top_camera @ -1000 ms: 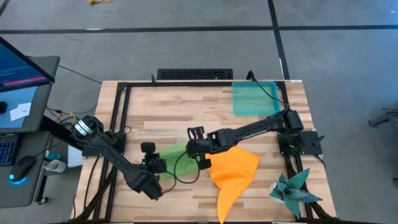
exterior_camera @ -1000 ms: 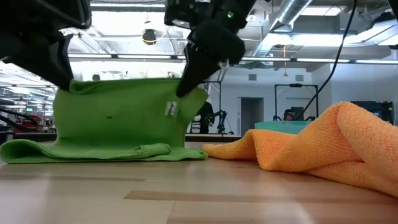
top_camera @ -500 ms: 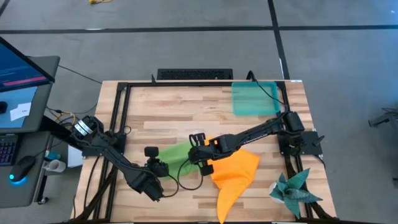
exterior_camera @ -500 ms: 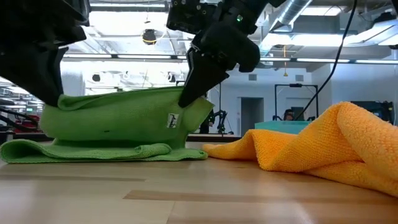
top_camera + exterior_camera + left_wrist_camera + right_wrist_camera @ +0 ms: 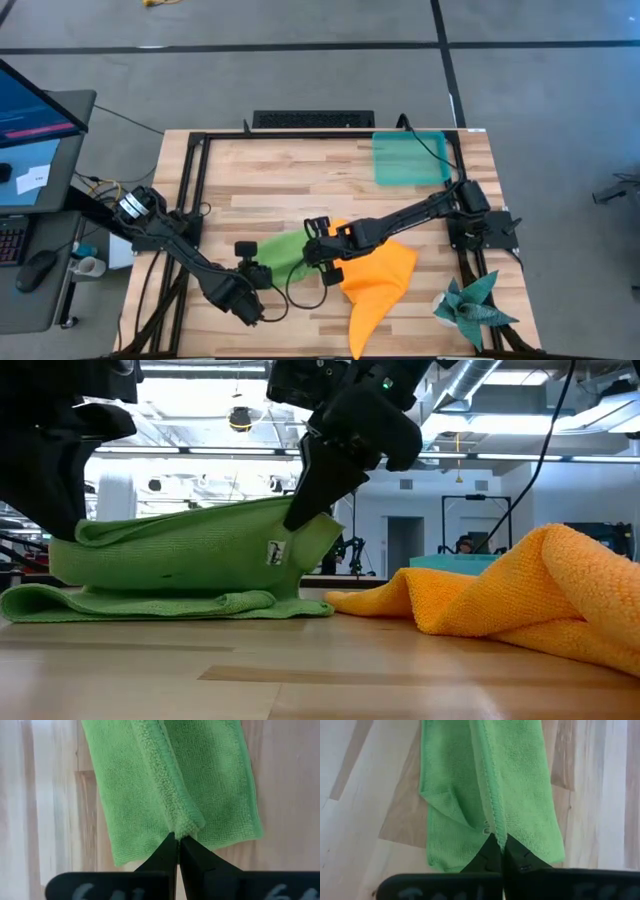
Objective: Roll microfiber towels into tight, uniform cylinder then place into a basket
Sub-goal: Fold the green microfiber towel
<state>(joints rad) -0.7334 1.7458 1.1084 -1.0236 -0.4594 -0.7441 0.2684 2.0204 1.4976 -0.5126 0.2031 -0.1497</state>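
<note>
The robot's right gripper will release the green towel's raised hemmed edge against the border of the orange towel (image 5: 319, 267).
The lime green towel (image 5: 285, 256) lies left of the table's middle, its lower layer flat on the wood (image 5: 150, 602) and its upper part raised and folded over it (image 5: 190, 550). My left gripper (image 5: 252, 272) is shut on its left end and my right gripper (image 5: 318, 250) on its right end. The bright orange towel (image 5: 375, 278) lies crumpled just right of it, resting on the table (image 5: 500, 600). The translucent teal basket (image 5: 408, 158) stands at the far right. My left gripper pinches the raised hemmed edge of the green towel at its left end (image 5: 187, 826) between its two fingertips, coming from above. The edge is lifted a little above the layer on the table (image 5: 80, 532). My right gripper pinches the same raised hemmed edge at its right end (image 5: 495, 826) between its two fingertips, slanting down from above. That end is held higher than the left one (image 5: 305, 520), and the cloth between the grippers slopes and sags slightly.
A dark teal spiky plant (image 5: 470, 305) sits at the near right corner. Black frame rails (image 5: 195, 190) run along the table's edges. Bare wood lies across the far half of the table (image 5: 290, 175).
Both grippers have gone down and a little toward the table's near edge, still shut on the green towel's raised edge. The raised part has sunk and folded over the lower layer, its left end dropping more than its right. The lower layer has stayed on the table.
</note>
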